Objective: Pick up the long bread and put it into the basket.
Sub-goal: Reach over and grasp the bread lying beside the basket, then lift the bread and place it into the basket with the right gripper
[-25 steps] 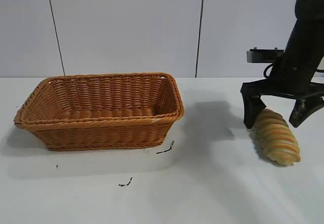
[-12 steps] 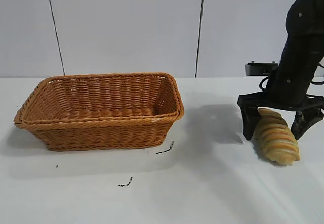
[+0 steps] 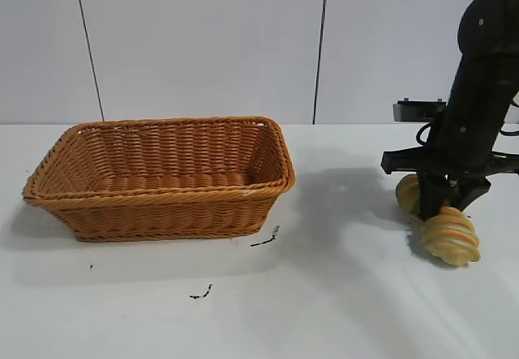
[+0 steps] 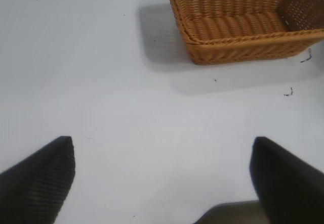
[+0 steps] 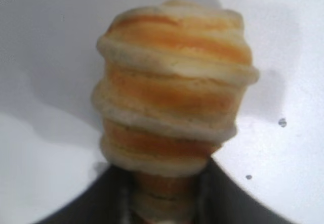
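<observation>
I need to use my right gripper to release the long bread inside the wicker basket, lengthwise [image 3: 127, 187] just behind the basket's front rim.
The long bread [image 3: 450, 233], a golden-tan ridged loaf with orange stripes, lies on the white table at the right. My right gripper [image 3: 439, 203] is shut on the long bread around its middle, with both ends sticking out past the fingers. In the right wrist view the long bread [image 5: 174, 90] fills the frame and its near part is squeezed between the dark fingers [image 5: 109, 193]. The wicker basket [image 3: 162, 205] stands at the left and holds nothing. My left gripper [image 4: 162, 183] is open and holds nothing, hanging above bare table away from the basket [image 4: 243, 44].
Small dark specks [image 3: 266, 239] lie on the table in front of the basket. A grey panelled wall stands behind the table. Bare white table separates the basket from the bread.
My right gripper came down over the long bread and closed its fingers on the loaf's middle. The basket has not moved.
</observation>
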### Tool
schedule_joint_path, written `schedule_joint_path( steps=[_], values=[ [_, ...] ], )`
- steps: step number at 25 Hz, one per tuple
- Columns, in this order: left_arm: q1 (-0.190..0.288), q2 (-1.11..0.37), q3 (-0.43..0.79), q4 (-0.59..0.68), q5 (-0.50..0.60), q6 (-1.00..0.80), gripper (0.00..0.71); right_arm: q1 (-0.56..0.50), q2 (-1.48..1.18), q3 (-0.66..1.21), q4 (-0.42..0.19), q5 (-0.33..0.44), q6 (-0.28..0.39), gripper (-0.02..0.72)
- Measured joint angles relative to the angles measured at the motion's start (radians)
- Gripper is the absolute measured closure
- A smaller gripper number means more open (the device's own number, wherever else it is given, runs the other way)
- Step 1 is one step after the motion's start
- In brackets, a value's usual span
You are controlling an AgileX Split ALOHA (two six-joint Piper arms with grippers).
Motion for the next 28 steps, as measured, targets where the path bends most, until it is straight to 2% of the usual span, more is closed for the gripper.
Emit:
schedule_joint_path(
  steps=[7, 10, 14, 17, 21, 24, 28],
  values=[
    [0.000, 0.000, 0.000, 0.000, 0.000, 0.000, 0.018, 0.000, -0.180, -0.035, -0.008, 0.056, -0.001, 0.594],
    [0.000, 0.000, 0.000, 0.000, 0.000, 0.000, 0.018, 0.001, -0.188, -0.125, -0.009, 0.108, -0.026, 0.594],
    [0.000, 0.000, 0.000, 0.000, 0.000, 0.000, 0.018, 0.019, -0.183, -0.244, -0.007, 0.123, -0.050, 0.595],
    [0.000, 0.000, 0.000, 0.000, 0.000, 0.000, 0.018, 0.046, -0.145, -0.349, -0.010, 0.165, -0.058, 0.597],
    [0.000, 0.000, 0.000, 0.000, 0.000, 0.000, 0.018, 0.144, -0.055, -0.481, -0.011, 0.221, -0.095, 0.610],
    [0.000, 0.000, 0.000, 0.000, 0.000, 0.000, 0.018, 0.245, 0.006, -0.592, -0.011, 0.226, -0.106, 0.614],
    [0.000, 0.000, 0.000, 0.000, 0.000, 0.000, 0.018, 0.385, 0.077, -0.724, -0.010, 0.224, -0.192, 0.614]
  ],
)
